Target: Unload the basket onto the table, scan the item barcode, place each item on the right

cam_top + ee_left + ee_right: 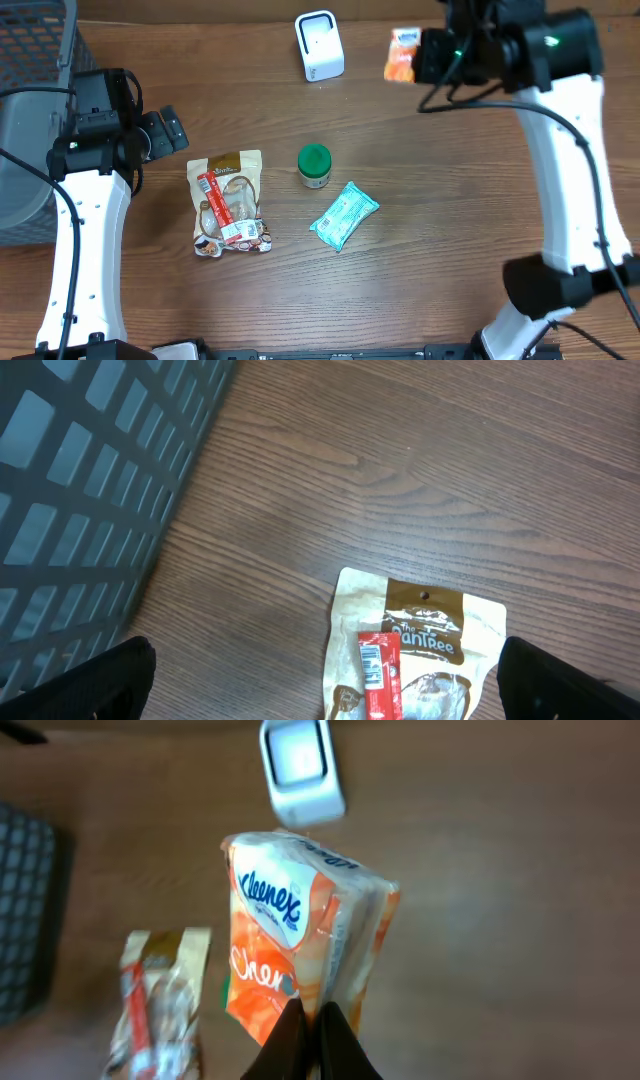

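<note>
My right gripper needs to put the tissue pack down on bare table (477,187) past the teal packet, opposite the snack pouch.
My right gripper (312,1025) is shut on the edge of an orange and white Kleenex tissue pack (300,940), holding it up in the air at the back right (401,55). The white barcode scanner (320,45) stands on the table to the pack's left, and in the right wrist view the scanner (300,770) lies beyond the pack. My left gripper (325,690) hangs open above the left side of the table, its black fingertips (90,685) wide apart over a brown snack pouch (420,645).
The brown snack pouch (228,200) carries a red stick packet (222,205). A green-lidded small jar (314,165) and a teal wrapped packet (344,215) lie mid-table. A grey plastic basket (30,70) fills the far left.
</note>
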`<state>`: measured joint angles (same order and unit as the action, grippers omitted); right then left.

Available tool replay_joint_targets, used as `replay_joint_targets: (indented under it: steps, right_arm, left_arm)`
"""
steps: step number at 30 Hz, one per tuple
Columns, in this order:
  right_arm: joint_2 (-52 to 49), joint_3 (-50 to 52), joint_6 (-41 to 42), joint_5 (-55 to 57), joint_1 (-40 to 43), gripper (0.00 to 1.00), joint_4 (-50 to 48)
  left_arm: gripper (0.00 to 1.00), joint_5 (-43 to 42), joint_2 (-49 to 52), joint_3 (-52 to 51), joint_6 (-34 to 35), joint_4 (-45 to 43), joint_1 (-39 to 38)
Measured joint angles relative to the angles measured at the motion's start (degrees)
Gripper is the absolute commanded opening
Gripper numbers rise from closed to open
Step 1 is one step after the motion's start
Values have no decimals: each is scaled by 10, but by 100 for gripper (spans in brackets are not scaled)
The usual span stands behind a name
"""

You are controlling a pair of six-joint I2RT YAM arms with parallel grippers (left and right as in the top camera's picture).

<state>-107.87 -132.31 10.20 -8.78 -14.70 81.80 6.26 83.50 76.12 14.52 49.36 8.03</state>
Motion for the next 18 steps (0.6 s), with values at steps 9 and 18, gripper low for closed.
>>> replay_joint_targets:
  steps: [9,18]
  right_arm:
    - [-87,-8,-100,189,-92,4,-170]
    - [-212,-9,-278,321,-141,4,-269]
  left_arm:
    - [100,0,0,0,0,0,0]
    - [100,0,0,0,0,0,0]
